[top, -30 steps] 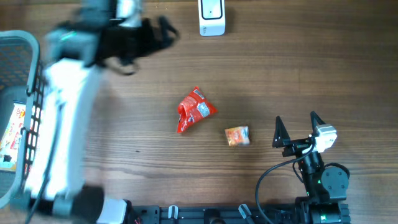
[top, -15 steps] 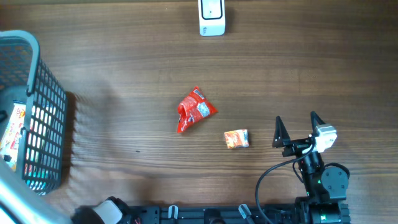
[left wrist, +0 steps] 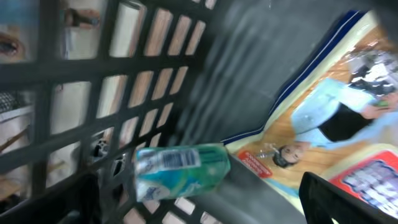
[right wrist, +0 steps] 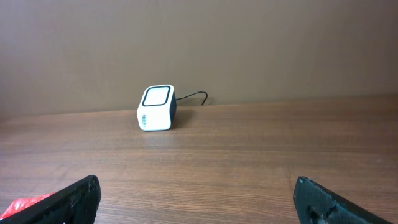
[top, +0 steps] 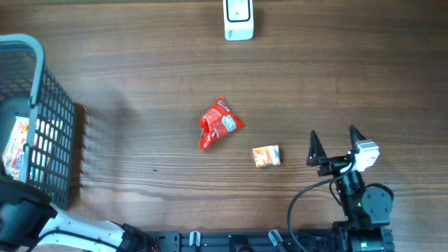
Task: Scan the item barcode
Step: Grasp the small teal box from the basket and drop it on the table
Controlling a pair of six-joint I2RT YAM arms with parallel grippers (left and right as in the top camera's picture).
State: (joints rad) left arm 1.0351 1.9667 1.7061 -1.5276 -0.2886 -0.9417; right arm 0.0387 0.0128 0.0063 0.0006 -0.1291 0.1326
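Note:
The green packet is leaning on the mesh basket's side, off-centre between the fingers of my left gripper, so next I move over, turn my left gripper and pinch that packet (left wrist: 183,169).
A white barcode scanner (top: 239,19) stands at the table's far edge and shows again as a scanner (right wrist: 157,108) in the right wrist view. A red snack packet (top: 220,124) and a small orange packet (top: 267,155) lie mid-table. My right gripper (top: 334,143) rests open near the front edge, just right of the orange packet, with nothing between its fingers (right wrist: 79,198). My left gripper (left wrist: 205,211) is open inside the basket, just above a green packet (left wrist: 180,171) with a barcode strip. It touches nothing that I can see. In the overhead view both arms show, the left at the bottom left and the right at the bottom right.
A grey mesh basket (top: 52,105) fills the left edge and holds several flat printed packages (top: 15,143). One large printed package (left wrist: 348,106) lies beside the green packet. The basket wall (left wrist: 93,68) is close around the left gripper. A cable (top: 308,196) runs from the right arm.
The left arm swept from the table's far left down to the bottom left corner by the basket. The right arm and the packets on the table have not moved.

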